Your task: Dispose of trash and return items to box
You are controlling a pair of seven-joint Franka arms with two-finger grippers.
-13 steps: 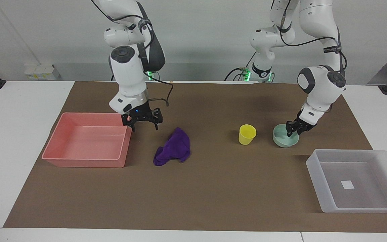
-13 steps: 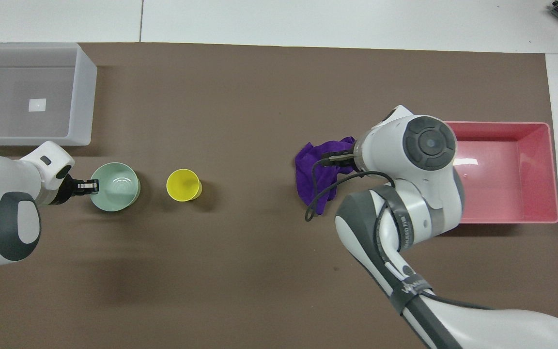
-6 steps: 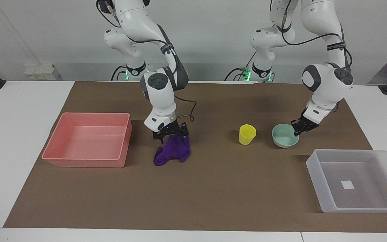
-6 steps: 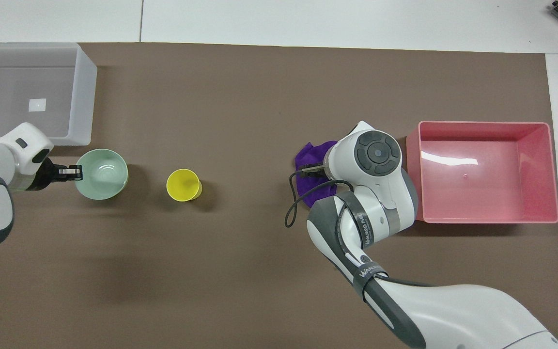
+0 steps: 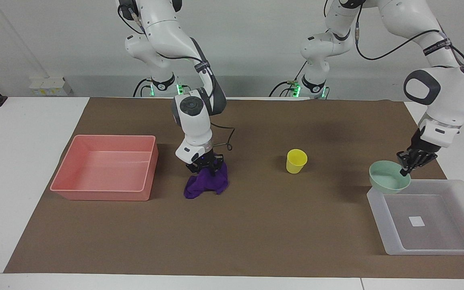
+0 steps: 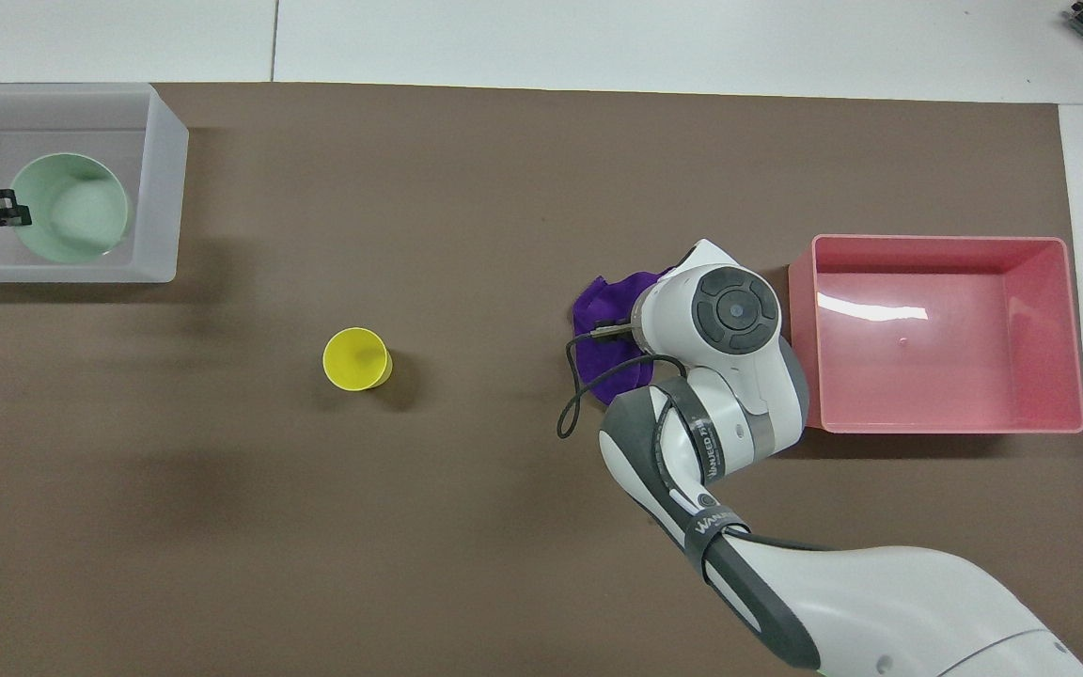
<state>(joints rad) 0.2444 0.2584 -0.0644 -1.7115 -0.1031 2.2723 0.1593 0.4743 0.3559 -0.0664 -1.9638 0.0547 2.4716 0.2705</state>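
Observation:
Next, my left gripper releases the mint-green bowl on the translucent white box's bottom (image 6: 57, 204), toward the side where the yellow cup is.
My left gripper (image 5: 406, 168) is shut on the rim of the mint-green bowl (image 5: 389, 182) and holds it in the air over the translucent white box (image 5: 378, 215), at the box's edge nearer to the robots. In the overhead view the bowl (image 6: 71, 207) and the left gripper (image 6: 7, 209) sit over the box (image 6: 162, 188). My right gripper (image 5: 205, 166) is closing and pressed down onto the top of the purple cloth (image 5: 206, 184), which lies on the mat; in the overhead view the arm hides part of the cloth (image 6: 598, 308). The yellow cup (image 5: 296, 161) stands upright mid-table.
The pink bin (image 5: 103, 194) stands beside the cloth, toward the right arm's end of the table. A brown mat (image 5: 256, 225) covers the table top. The box's floor bears a small white label (image 5: 416, 221).
My left gripper lifted the mint-green bowl off the mat and carried it away from the cup to over the box. My right gripper moved from beside the pink bin and came down onto the cloth.

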